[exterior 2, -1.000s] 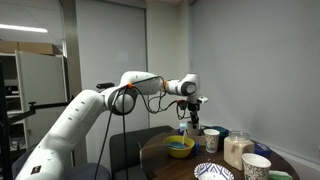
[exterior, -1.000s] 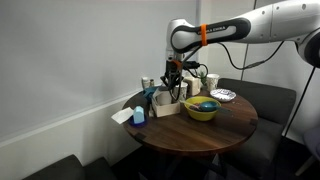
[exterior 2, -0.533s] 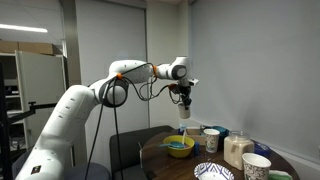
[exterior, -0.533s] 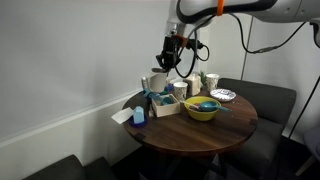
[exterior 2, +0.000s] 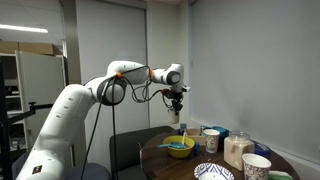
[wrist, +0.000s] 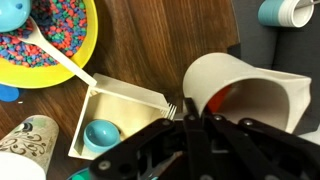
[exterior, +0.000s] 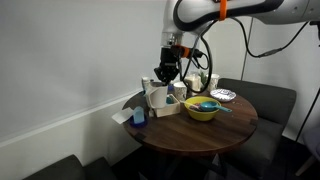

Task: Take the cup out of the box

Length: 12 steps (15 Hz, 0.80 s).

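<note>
My gripper has the off-white cup. I need to set it down on the bare tabletop (exterior: 184,131) (wrist: 150,24) in front of the yellow-green bowl and the box.
My gripper (exterior: 166,78) is shut on the rim of the tall off-white cup (exterior: 155,93) and holds it in the air just beside the low cream box (exterior: 168,108), above the table's far edge. In the wrist view the cup (wrist: 250,95) fills the right side, its mouth towards the camera and something orange inside, with my fingers (wrist: 190,112) clamped on its rim. The open box (wrist: 125,93) lies to its left and holds a small light-blue cup (wrist: 100,133) and a fork. The cup (exterior 2: 176,116) hangs under the gripper (exterior 2: 176,105) above the table.
A yellow-green bowl (exterior: 202,108) with colourful contents and a spoon stands next to the box. A small blue cup (exterior: 139,117) and a white folded carton (exterior: 122,116) sit near the round table's edge. Several whitish containers (exterior 2: 238,150) and a plate stand further along.
The gripper lifted the cup up out of the box, then moved sideways and came lower, so the cup now hangs beside the box.
</note>
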Available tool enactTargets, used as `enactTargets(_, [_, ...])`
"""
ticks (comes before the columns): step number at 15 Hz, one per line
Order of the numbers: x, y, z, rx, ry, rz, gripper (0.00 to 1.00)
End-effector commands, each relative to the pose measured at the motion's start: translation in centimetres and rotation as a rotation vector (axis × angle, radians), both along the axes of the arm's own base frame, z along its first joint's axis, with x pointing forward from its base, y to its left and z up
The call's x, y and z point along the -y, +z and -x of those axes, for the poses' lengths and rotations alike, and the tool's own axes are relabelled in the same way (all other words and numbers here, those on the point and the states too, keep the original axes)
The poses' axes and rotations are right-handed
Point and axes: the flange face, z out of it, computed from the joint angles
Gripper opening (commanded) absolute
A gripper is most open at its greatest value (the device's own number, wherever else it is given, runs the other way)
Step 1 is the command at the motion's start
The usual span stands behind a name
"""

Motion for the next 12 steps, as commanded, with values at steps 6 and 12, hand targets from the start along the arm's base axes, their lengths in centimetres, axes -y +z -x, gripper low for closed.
enactTargets(6, [0.5, -1.9, 6.4, 0.071, -0.189, -0.123, 0.01])
enactTargets(12, [3.2, -4.0, 11.1, 0.11, -0.348, -0.054, 0.01])
